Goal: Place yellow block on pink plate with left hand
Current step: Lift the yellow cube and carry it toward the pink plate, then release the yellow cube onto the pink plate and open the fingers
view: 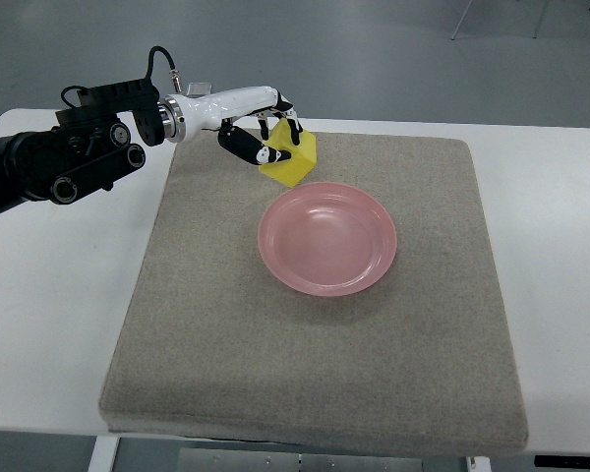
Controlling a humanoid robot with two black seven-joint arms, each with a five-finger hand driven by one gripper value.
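Note:
Next, my left hand releases the yellow block, now tilted just above the mat, near the middle of the pink plate (334, 222), slightly toward the plate's far rim.
My left hand (273, 136) reaches in from the left edge, white with black fingers, and is shut on the yellow block (293, 161). The block is tilted and held just above the mat, beyond the upper-left rim of the pink plate (326, 238). The plate is round, shallow and holds nothing; it lies near the middle of the mat. The thumb and fingers wrap the block's upper side, hiding part of it. My right arm does not show.
A grey-beige felt mat (206, 324) covers most of the white table (49, 295). The table's edges run along the left, right and bottom. Grey floor and chair legs (492, 15) lie beyond the far edge.

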